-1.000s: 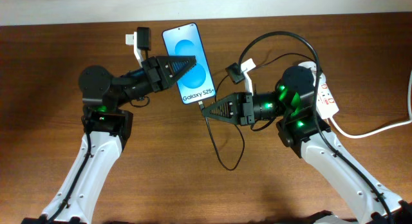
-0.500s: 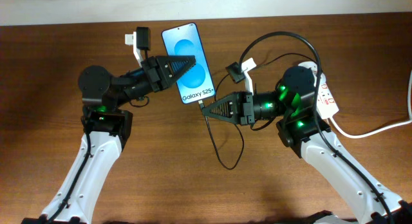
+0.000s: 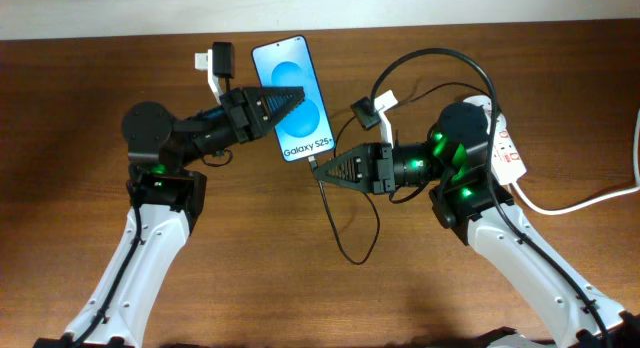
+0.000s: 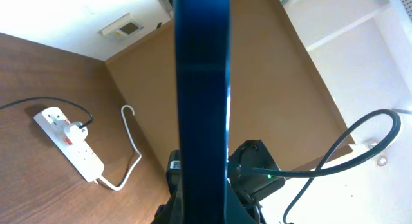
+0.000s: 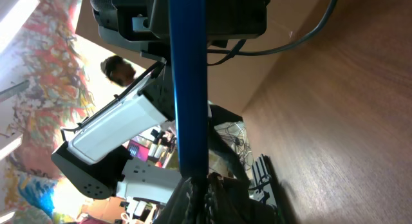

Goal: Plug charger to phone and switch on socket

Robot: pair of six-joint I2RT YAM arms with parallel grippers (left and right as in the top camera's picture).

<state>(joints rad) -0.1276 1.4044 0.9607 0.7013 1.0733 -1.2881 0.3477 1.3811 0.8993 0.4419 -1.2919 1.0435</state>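
Observation:
Next, my left gripper moves the phone to the bare wood (image 3: 281, 186) between its own arm and the cable loop. It will let go of the phone there.
The phone (image 3: 285, 60) has a bright blue screen reading "Galaxy S25+" and sits at the upper middle of the overhead view. My left gripper (image 3: 297, 94) is shut on its left long edge. In the left wrist view the phone (image 4: 203, 89) shows edge-on between the jaws (image 4: 199, 210). My right gripper (image 3: 318, 171) is shut on the charger's connector tip at the phone's lower end. The thin black cable (image 3: 346, 250) loops toward me. In the right wrist view the tip sits in the jaws (image 5: 196, 193), against the phone's edge (image 5: 190, 76). The socket (image 3: 507, 153) lies at the right, partly under my right arm.
The small black block on a white mount right of the phone is my right gripper's camera. My left gripper's black camera on a white mount (image 3: 220, 60) is left of it. The socket's thick white cord (image 3: 580, 200) runs off to the right. The socket (image 4: 67, 141) also shows in the left wrist view, with a plug in it.

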